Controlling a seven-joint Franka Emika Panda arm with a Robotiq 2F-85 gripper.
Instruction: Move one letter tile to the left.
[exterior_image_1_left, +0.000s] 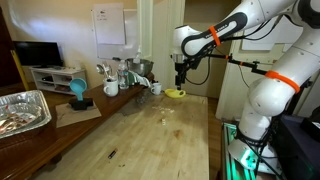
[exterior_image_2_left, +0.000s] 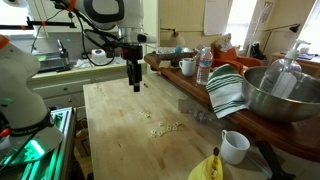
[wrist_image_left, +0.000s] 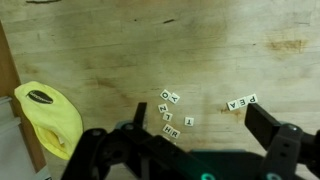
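Observation:
A letter tile is at the cluster's end (exterior_image_1_left: 154, 104), closest to the white mug beside the yellow oblong object. My gripper will close next to that tile, with the tile outside its fingers.
Several tiny pale cream letter tiles (wrist_image_left: 170, 113) lie on the wooden table in the wrist view. They form a loose cluster, one single tile (wrist_image_left: 188, 121) and a short row (wrist_image_left: 241, 102) to the right. They show as small specks in both exterior views (exterior_image_1_left: 165, 120) (exterior_image_2_left: 166, 127). My gripper (wrist_image_left: 197, 106) is open and empty, with the tiles between and below its fingers. In both exterior views it (exterior_image_1_left: 180, 78) (exterior_image_2_left: 135, 83) hangs well above the table, away from the tiles.
A yellow oblong object (wrist_image_left: 50, 118) (exterior_image_1_left: 175, 93) lies near the tiles. A thin dark sliver (exterior_image_1_left: 112, 154) lies on the table. A foil tray (exterior_image_1_left: 22, 110), blue cup (exterior_image_1_left: 77, 92), metal bowl (exterior_image_2_left: 280, 95), striped cloth (exterior_image_2_left: 228, 92), white mug (exterior_image_2_left: 233, 146) and bottle (exterior_image_2_left: 204, 65) stand alongside.

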